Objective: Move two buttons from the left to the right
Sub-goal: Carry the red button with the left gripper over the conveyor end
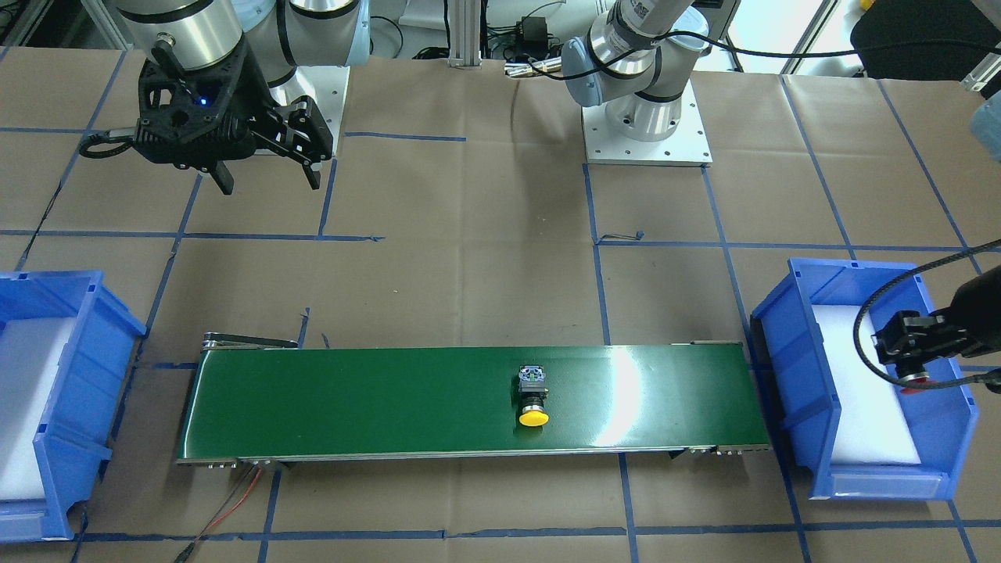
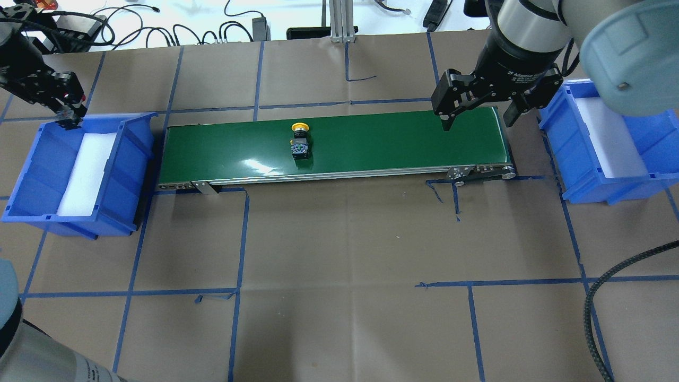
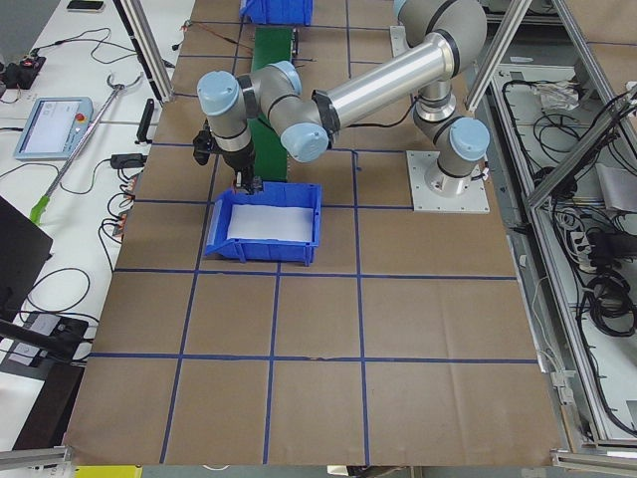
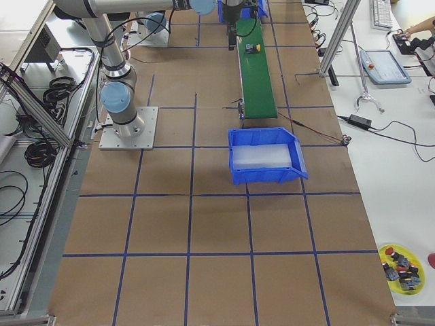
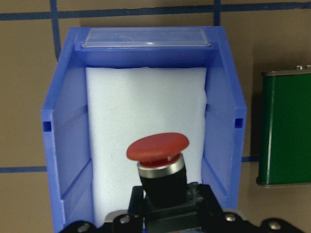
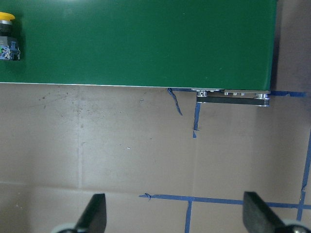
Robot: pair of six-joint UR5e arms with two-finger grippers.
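My left gripper releases the red button, now held above the blue bin's foam, next on the green conveyor belt's end (image 1: 714, 407), near the blue bin beneath.
The yellow button (image 1: 534, 399) lies on its side near the middle of the green conveyor belt (image 1: 352, 399), also visible in the overhead view as the yellow button (image 2: 300, 140). My left gripper (image 5: 164, 206) is shut on the black neck and base of the red button (image 5: 158, 147), holding it above the white foam of the left blue bin (image 2: 32, 175). From the front, the left gripper (image 1: 911, 367) hangs over that bin's far side. My right gripper (image 2: 478, 119) is open and empty, hovering above the table beside the belt, well away from the yellow button.
A second blue bin (image 2: 583, 159) with a white foam liner stands just past the belt's right end. Brown paper with blue tape lines covers the table. Red and black wires (image 1: 235, 500) trail from the conveyor's corner. The right arm's base plate (image 1: 647, 133) sits behind the belt.
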